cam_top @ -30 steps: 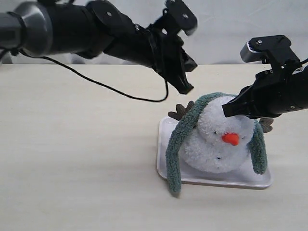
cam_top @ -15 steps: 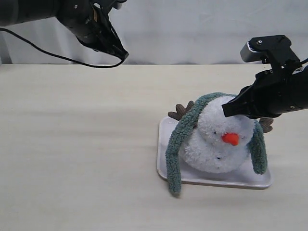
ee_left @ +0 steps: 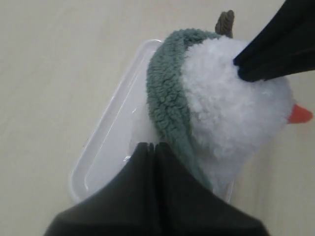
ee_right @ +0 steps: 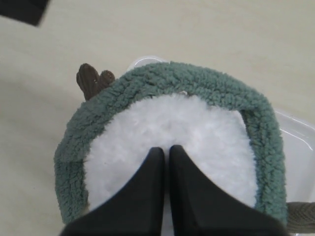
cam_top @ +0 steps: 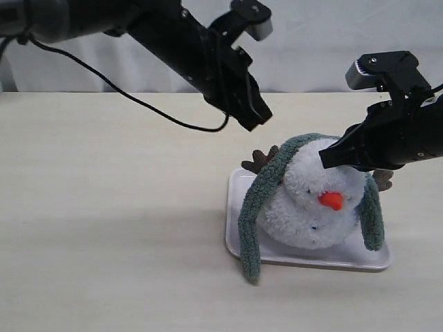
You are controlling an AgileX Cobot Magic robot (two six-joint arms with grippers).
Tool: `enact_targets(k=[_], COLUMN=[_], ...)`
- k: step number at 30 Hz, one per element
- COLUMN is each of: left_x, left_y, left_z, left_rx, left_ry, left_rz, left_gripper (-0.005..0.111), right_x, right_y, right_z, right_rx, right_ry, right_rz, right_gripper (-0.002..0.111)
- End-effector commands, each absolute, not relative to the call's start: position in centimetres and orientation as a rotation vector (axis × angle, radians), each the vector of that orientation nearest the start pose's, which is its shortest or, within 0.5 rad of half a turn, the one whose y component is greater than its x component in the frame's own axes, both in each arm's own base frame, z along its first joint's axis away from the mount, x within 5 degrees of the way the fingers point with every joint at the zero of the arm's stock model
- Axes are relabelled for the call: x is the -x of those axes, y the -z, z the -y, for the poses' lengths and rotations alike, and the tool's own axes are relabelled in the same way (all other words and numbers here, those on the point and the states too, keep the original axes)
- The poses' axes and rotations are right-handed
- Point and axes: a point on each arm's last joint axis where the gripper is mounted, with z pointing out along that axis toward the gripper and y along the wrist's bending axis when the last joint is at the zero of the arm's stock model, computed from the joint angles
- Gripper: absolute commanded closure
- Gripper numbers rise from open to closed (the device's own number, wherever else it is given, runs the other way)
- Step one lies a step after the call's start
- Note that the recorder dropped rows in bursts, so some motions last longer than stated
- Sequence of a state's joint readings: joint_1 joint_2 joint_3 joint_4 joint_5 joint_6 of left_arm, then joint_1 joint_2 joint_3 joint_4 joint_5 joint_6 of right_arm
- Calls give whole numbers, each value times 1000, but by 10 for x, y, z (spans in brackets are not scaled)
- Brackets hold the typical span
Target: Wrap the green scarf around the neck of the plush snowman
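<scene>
The green scarf arches over the snowman's head, so the left gripper should take it near the twig arm [cam_top: 280,160] and work it behind the neck.
The plush snowman [cam_top: 304,204] lies on a white tray [cam_top: 311,259] with its orange nose [cam_top: 331,200] facing the camera. The green scarf [cam_top: 259,197] arches over the top of the white plush, and its two ends hang down on either side. The left end trails over the tray's edge. I cannot make out the neck crease. My right gripper [cam_top: 324,161] is shut, its tip touching the white fur [ee_right: 172,123] just inside the scarf [ee_right: 197,81]. My left gripper [cam_top: 256,123] is shut and empty, hovering above the scarf's left side [ee_left: 167,98].
A brown twig arm [cam_top: 261,159] sticks out behind the scarf on the left, and another [cam_top: 383,180] shows under my right arm. The tray stands on a pale wooden table [cam_top: 111,207]. A black cable [cam_top: 138,104] hangs from the left arm.
My left arm swung away to the upper left, then came back down close to the snowman's left side. The right gripper, snowman and scarf have not moved.
</scene>
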State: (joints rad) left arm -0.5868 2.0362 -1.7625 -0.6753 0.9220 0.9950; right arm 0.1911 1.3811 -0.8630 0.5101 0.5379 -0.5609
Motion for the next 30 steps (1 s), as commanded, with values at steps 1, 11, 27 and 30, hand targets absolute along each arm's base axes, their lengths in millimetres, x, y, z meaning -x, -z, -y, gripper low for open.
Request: enact_targets(k=[1, 11, 27, 30], left_x=[-355, -350, -342, -329], left_y=[-251, -231, -201, -199], left_z=[309, 330, 353, 359], left_rx=[-1513, -1655, -1735, -1835], left_ry=[659, 674, 645, 691], left_rz=[-1951, -1748, -1695, -1642], left_gripper=[106, 77, 107, 107], right_x=[-263, -264, -264, -264], right_y=[-249, -249, -249, -249], right_z=[-74, -74, -74, -74], right_rx=[496, 498, 493, 493], right_ry=[-356, -350, -355, -355], right_rz=[-2456, -2448, -2448, -2448], right_gripper=[104, 93, 93, 93])
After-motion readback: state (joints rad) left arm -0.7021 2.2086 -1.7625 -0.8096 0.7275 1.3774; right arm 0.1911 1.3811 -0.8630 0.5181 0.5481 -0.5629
